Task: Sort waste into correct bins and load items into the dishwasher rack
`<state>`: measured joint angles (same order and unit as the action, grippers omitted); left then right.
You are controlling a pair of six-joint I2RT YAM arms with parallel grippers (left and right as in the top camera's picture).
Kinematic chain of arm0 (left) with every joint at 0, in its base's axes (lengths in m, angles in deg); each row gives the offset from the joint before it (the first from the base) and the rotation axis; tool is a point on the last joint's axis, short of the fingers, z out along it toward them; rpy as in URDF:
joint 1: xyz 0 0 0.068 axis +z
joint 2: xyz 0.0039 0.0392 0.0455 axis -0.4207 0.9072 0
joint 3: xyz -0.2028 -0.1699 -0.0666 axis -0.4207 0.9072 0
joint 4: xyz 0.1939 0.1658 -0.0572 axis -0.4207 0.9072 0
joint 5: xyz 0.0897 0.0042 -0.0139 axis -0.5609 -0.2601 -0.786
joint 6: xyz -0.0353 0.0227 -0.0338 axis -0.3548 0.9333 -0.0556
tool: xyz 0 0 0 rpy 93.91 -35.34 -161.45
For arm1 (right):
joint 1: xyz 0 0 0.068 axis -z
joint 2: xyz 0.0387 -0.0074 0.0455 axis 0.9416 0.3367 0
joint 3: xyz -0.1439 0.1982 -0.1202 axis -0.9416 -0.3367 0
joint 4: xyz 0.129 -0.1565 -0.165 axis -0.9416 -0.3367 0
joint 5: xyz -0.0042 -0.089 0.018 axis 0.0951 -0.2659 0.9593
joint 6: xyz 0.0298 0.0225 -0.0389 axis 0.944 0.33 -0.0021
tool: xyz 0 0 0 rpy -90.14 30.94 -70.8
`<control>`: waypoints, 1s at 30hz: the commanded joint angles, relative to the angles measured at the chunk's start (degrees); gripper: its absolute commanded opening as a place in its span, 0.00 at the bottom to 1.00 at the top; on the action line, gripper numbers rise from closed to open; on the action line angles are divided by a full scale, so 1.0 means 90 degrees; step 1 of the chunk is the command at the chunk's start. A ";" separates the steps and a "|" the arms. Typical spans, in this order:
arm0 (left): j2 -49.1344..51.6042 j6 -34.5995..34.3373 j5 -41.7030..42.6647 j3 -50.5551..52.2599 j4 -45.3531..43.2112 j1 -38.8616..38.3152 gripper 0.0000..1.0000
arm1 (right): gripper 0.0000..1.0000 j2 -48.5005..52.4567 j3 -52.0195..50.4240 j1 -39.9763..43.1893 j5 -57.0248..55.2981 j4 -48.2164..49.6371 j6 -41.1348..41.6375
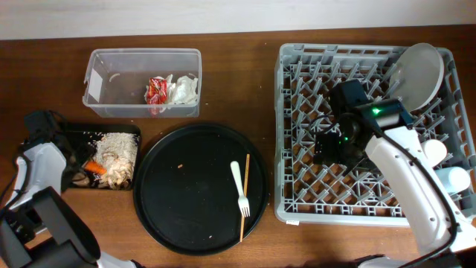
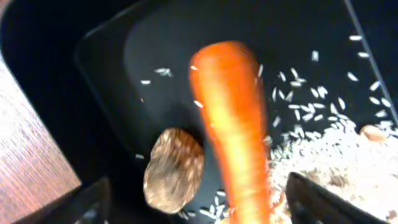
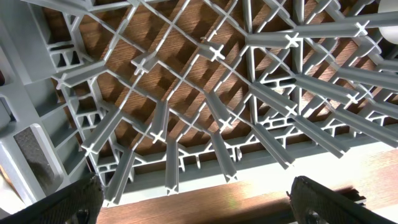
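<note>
I should next move my right gripper to the round black tray and close it on the white fork's handle (image 1: 239, 189), close to its tines.
The shallow black tray (image 1: 132, 131) holds rice scraps (image 1: 119, 149), an orange carrot (image 1: 94, 167) and a brown lump (image 2: 174, 169). My left gripper (image 1: 76, 170) hangs open just above it; in the left wrist view (image 2: 199, 208) the blurred carrot (image 2: 236, 124) lies between the wide-apart fingers. The clear tub (image 1: 104, 63) holds the red-and-silver wrapper (image 1: 155, 90) and the white tissue (image 1: 184, 89). The white fork (image 1: 238, 186) and the chopstick (image 1: 245, 197) lie on the round black tray (image 1: 186, 193). My right gripper (image 1: 328, 146) is open and empty over the grey rack (image 1: 297, 134), close above its pegs (image 3: 199, 205).
A white plate (image 1: 416, 71) stands in the rack's far right corner. A white cup (image 1: 435, 152) and a light blue cup (image 1: 455, 179) sit at the rack's right edge. The bowl is out of view. Bare wooden table lies in front of the rack.
</note>
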<state>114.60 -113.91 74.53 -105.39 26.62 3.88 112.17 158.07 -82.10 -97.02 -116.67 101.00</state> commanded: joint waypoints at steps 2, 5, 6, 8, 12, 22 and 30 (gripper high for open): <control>-0.0629 0.0066 0.0651 -0.0709 0.0787 -0.0017 0.99 | 1.00 -0.0095 0.0049 0.0044 0.0012 -0.0017 -0.0024; -0.1205 0.0068 0.1299 -0.0709 0.1802 -0.0306 0.99 | 0.98 -0.0095 0.0049 0.0041 0.0027 -0.0002 -0.0058; -0.1214 0.0119 0.1491 -0.0709 0.2144 -0.0476 0.99 | 0.98 -0.0095 0.0049 0.0041 0.0180 0.0022 -0.0257; -0.1207 0.0843 0.1525 -0.0663 0.3060 -0.1277 0.99 | 0.98 -0.0095 0.0049 -0.0143 0.0304 0.0024 -0.0313; -0.1209 0.0967 0.1001 0.0129 0.3572 -0.2504 0.99 | 0.98 -0.0092 0.0049 -0.1953 0.0629 0.0641 -0.0347; -0.1209 0.0967 0.1001 0.1049 0.3021 -0.2790 0.99 | 0.95 0.1877 0.0046 -0.4114 0.1166 0.2200 0.0920; -0.1209 0.0967 0.1001 0.1049 0.3002 -0.2790 0.99 | 0.66 0.2909 -0.0056 -0.4114 0.1188 0.2314 0.1054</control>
<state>103.97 -106.13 84.15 -96.45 53.77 -21.06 138.05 158.07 -118.82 -86.60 -95.58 110.00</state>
